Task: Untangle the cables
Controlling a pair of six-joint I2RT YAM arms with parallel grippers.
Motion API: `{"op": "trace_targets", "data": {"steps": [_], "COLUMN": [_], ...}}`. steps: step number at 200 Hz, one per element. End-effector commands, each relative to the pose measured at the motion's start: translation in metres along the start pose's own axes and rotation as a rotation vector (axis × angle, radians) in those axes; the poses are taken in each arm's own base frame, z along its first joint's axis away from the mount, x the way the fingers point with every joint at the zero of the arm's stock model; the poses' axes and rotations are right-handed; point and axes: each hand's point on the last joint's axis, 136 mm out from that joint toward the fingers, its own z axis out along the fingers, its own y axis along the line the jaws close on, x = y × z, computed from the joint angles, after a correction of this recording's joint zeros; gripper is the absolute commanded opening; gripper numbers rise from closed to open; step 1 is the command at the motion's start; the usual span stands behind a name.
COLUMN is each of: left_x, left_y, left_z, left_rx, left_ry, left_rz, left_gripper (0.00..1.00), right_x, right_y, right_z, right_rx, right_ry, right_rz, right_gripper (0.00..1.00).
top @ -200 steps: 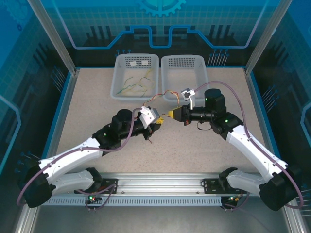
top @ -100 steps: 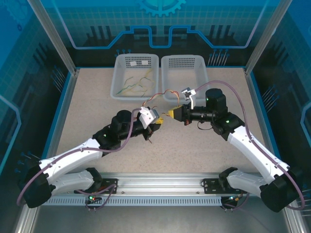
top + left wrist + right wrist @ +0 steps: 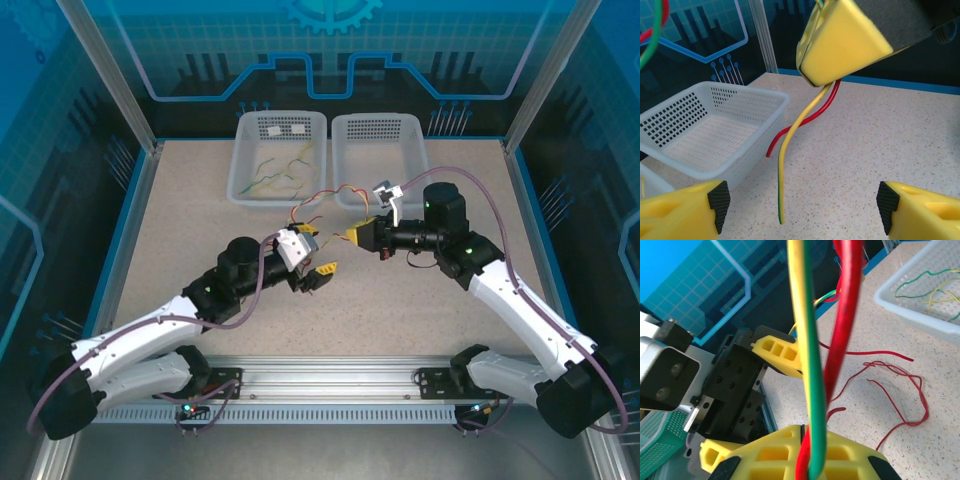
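Observation:
My right gripper is pinching the red cable and the yellow-green cable together, so my left gripper will grab the yellow-green cable's loose end (image 3: 781,207) and pull it away.
My right gripper (image 3: 352,234) is shut on two twisted cables, a red cable (image 3: 845,315) and a yellow-green cable (image 3: 807,365), pinched together between its yellow fingers (image 3: 840,45). From the right gripper (image 3: 815,460) the pair runs upward in the right wrist view. In the left wrist view their short ends hang below it, the yellow-green cable's tip (image 3: 781,200) free above the table. My left gripper (image 3: 314,252) stands open just left of it, and its pads (image 3: 717,202) flank that tip without touching it. More thin red cables (image 3: 900,385) lie loose on the table.
Two white baskets stand at the back. The left basket (image 3: 242,170) holds several yellow-green cables (image 3: 280,170). The right basket (image 3: 378,150) has nothing in it; its corner (image 3: 715,130) is behind and to the right of my left gripper (image 3: 800,210).
My left gripper has opened, let go of the cables and drawn back a little toward the lower left. The right gripper has kept its hold and place.

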Motion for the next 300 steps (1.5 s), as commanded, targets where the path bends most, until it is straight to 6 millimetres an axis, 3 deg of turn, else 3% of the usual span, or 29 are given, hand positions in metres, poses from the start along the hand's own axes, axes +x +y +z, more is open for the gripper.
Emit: {"op": "trace_targets", "data": {"steps": [1, 24, 40, 52, 64, 87, 96, 108, 124, 149, 170, 184, 208, 250, 259, 271, 300], "left_x": [-0.002, 0.006, 0.007, 0.006, 0.004, 0.0, -0.001, -0.002, -0.003, -0.002, -0.006, -0.005, -0.003, -0.006, -0.008, -0.011, -0.019], "left_y": [0.006, 0.007, 0.009, 0.013, 0.014, 0.013, 0.015, 0.014, 0.016, 0.017, 0.016, 0.016, 0.017, 0.018, 0.016, 0.016, 0.018], "left_z": [0.004, 0.012, 0.016, 0.016, 0.015, 0.013, 0.012, 0.01, 0.008, 0.008, 0.007, 0.008, 0.009, 0.006, 0.005, 0.004, 0.002], "left_rx": [-0.038, -0.039, -0.047, -0.068, -0.071, -0.072, -0.079, -0.079, -0.089, -0.1, -0.09, -0.091, -0.094, -0.099, -0.095, -0.094, -0.096], "left_ry": [-0.021, 0.01, 0.019, 0.01, 0.005, -0.006, -0.008, -0.013, -0.022, -0.022, -0.038, -0.038, -0.031, -0.042, -0.05, -0.058, -0.075], "left_rz": [0.036, 0.043, 0.041, 0.039, 0.042, 0.034, 0.029, 0.03, 0.031, 0.035, 0.033, 0.037, 0.036, 0.016, 0.01, -0.002, -0.045], "left_gripper": [0.78, 0.69, 0.51, 0.45, 0.29, 0.16, 0.19, 0.29, 0.69, 0.7, 0.6, 0.35, 0.1, 0.0, 0.0, 0.0, 0.0], "right_x": [-0.003, -0.003, -0.002, 0.001, 0.002, 0.004, 0.005, 0.006, 0.008, 0.009, 0.012, 0.013, 0.014, 0.014, 0.012, 0.01, 0.0], "right_y": [0.022, 0.027, 0.028, 0.028, 0.026, 0.022, 0.023, 0.022, 0.021, 0.021, 0.02, 0.02, 0.018, 0.017, 0.016, 0.017, 0.019], "right_z": [0.001, 0.0, 0.0, 0.001, 0.001, 0.002, 0.003, 0.004, 0.005, 0.005, 0.006, 0.006, 0.005, 0.005, 0.005, 0.003, -0.005], "right_rx": [-0.082, -0.098, -0.098, -0.097, -0.09, -0.079, -0.087, -0.088, -0.091, -0.097, -0.09, -0.087, -0.071, -0.065, -0.058, -0.052, -0.01], "right_ry": [-0.006, -0.007, 0.001, 0.011, 0.011, 0.017, 0.02, 0.024, 0.031, 0.033, 0.047, 0.051, 0.046, 0.047, 0.041, 0.033, -0.018], "right_rz": [-0.065, -0.078, -0.082, -0.083, -0.081, -0.08, -0.082, -0.08, -0.08, -0.08, -0.085, -0.086, -0.086, -0.081, -0.084, -0.092, -0.132], "right_gripper": [0.0, 0.0, 0.0, 0.0, 0.0, 0.0, 0.0, 0.0, 0.0, 0.0, 0.0, 0.0, 0.0, 0.0, 0.13, 0.4, 0.61]}}
